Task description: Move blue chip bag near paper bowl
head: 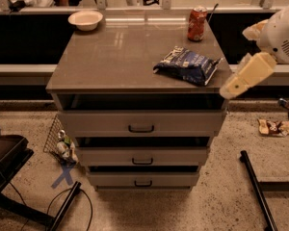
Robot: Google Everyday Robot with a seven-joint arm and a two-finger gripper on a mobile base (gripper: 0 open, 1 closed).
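The blue chip bag's far edge [186,55], on the side toward the red soda can, is next for my gripper. It should go there and close.
The blue chip bag [188,65], crumpled dark blue foil with white lettering, lies on the right front part of the grey cabinet top [115,57]. The paper bowl [85,19], small and off-white, sits at the cabinet's far left corner, well away from the bag. My gripper [229,90] is a cream-coloured piece on the white arm at the right. It hangs just off the cabinet's right front corner, a little right of and below the bag, and touches nothing.
A red soda can [197,23] stands at the far right of the top, behind the bag. The cabinet has three drawers [141,128] slightly pulled out. A wire basket [60,141], cables and black poles [257,191] are on the floor.
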